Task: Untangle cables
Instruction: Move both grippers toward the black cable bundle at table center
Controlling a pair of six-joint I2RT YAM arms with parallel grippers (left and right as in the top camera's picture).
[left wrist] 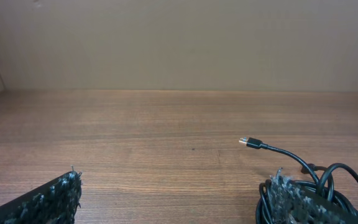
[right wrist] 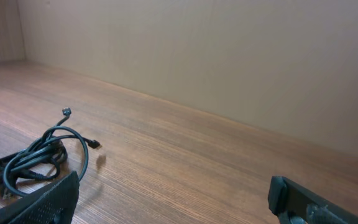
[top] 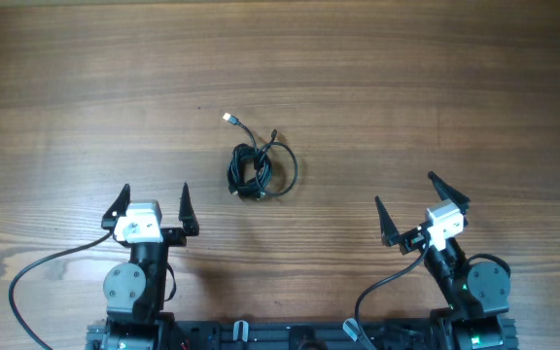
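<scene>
The black bundle of cables is next for my left gripper. It should go there and close on its outer loops (top: 233,174) (left wrist: 261,202), on the side nearest that gripper.
The cables (top: 259,170) lie as a tight black bundle on the wooden table, mid-table, with one silvery-white plug tip (top: 227,118) sticking out to the upper left. My left gripper (top: 154,202) is open and empty, below and left of the bundle. My right gripper (top: 418,207) is open and empty, to the bundle's lower right. In the left wrist view the cables (left wrist: 328,186) lie partly behind my right finger, a plug (left wrist: 248,142) pointing left. In the right wrist view the cables (right wrist: 33,155) lie at far left.
The wooden table (top: 436,87) spreads around the bundle. A plain wall (right wrist: 229,56) rises at the table's far edge. Thicker black arm cables (top: 37,277) run by the arm bases at the front.
</scene>
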